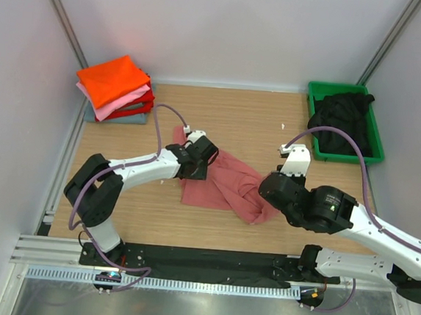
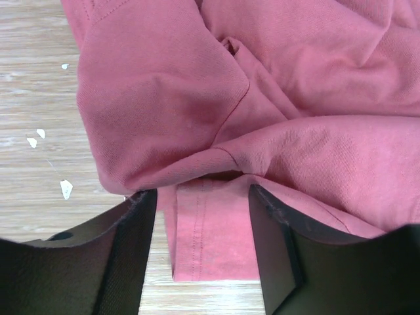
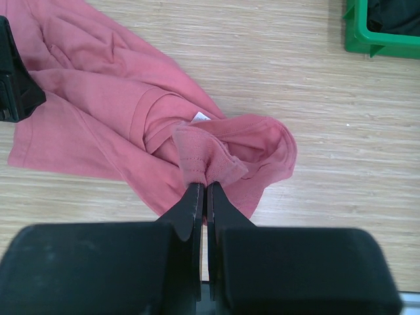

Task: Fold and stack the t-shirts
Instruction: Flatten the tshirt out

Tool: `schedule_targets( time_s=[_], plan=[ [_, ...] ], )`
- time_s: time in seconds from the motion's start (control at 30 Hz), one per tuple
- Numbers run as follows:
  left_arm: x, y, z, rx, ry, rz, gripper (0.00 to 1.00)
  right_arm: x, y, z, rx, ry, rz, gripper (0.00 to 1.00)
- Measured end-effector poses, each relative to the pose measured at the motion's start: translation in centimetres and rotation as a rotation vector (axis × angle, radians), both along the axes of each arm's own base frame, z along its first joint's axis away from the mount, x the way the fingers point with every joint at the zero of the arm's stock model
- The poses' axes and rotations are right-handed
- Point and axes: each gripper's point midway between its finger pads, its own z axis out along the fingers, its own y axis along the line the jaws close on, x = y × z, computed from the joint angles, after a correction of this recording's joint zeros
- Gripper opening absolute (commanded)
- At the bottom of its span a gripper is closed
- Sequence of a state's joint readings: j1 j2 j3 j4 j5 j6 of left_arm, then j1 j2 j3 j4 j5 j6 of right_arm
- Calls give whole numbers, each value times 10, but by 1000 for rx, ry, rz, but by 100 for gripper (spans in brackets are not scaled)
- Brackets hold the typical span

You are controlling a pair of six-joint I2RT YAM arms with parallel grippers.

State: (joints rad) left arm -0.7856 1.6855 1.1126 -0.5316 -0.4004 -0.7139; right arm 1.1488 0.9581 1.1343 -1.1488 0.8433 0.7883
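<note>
The t-shirt lies crumpled, with its stitched hem tucked under a fold. Next, my left gripper pinches the hem at that fold (image 2: 202, 186) before both grippers stretch the t-shirt.
A faded salmon-red t-shirt (image 1: 226, 185) lies crumpled on the wooden table between the two arms. My left gripper (image 1: 195, 160) hovers over its left side. In the left wrist view, that gripper (image 2: 202, 197) is open, with a stitched hem of the shirt (image 2: 295, 85) lying between the spread fingers and not pinched. My right gripper (image 1: 264, 198) sits at the shirt's right end. The right wrist view shows it (image 3: 205, 187) shut on a bunched fold of the shirt (image 3: 98, 85) near the collar label. A black t-shirt (image 1: 343, 121) fills the green bin.
A stack of folded t-shirts (image 1: 114, 81), orange on top over pink, red and grey-blue, sits at the back left corner. The green plastic bin (image 1: 376, 146) stands at the back right. White walls enclose the table on three sides.
</note>
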Motion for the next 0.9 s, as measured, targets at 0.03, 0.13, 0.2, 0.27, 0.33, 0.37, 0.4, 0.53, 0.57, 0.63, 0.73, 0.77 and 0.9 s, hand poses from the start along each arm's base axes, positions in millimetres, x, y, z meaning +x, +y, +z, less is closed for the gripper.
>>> schedule_targets(
  time_s=[0.03, 0.13, 0.2, 0.27, 0.33, 0.37, 0.4, 0.53, 0.57, 0.63, 0.73, 0.77, 0.9],
  plan=[
    [0, 0, 0, 1, 0, -1, 53, 0, 0, 0, 1, 0, 0, 1],
    [-2, -2, 0, 5, 0, -16, 43, 0, 1, 0, 4, -1, 0, 1],
    [-4, -5, 0, 7, -1, -27, 37, 0, 1, 0, 5, -2, 0, 1],
    [-6, -8, 0, 7, 0, -39, 30, 0, 1, 0, 5, -2, 0, 1],
    [-8, -10, -1, 7, 0, -48, 26, 0, 1, 0, 5, -2, 0, 1],
    [-9, -11, -1, 7, 0, -51, 22, 0, 1, 0, 5, -2, 0, 1],
    [-10, -12, -1, 7, 0, -54, 19, 0, 1, 0, 4, -2, 0, 1],
    [-12, -15, 0, 8, -1, -63, 9, 0, 1, 0, 4, -1, 0, 1],
    [-12, -15, 0, 8, -1, -65, 9, 0, 1, 0, 4, -1, 0, 1],
    [-12, -15, 0, 12, -3, -64, 17, 0, 1, 0, 4, -1, 0, 1],
    [-10, -12, 2, 26, -15, -63, 44, 0, 1, 0, 4, -1, 0, 1],
    [-8, -12, 3, 31, -21, -61, 50, 0, 1, -1, 2, -1, 0, 1],
    [-2, -10, 8, 52, -44, -54, 50, 0, 0, -2, -2, 2, 0, 1]
  ],
)
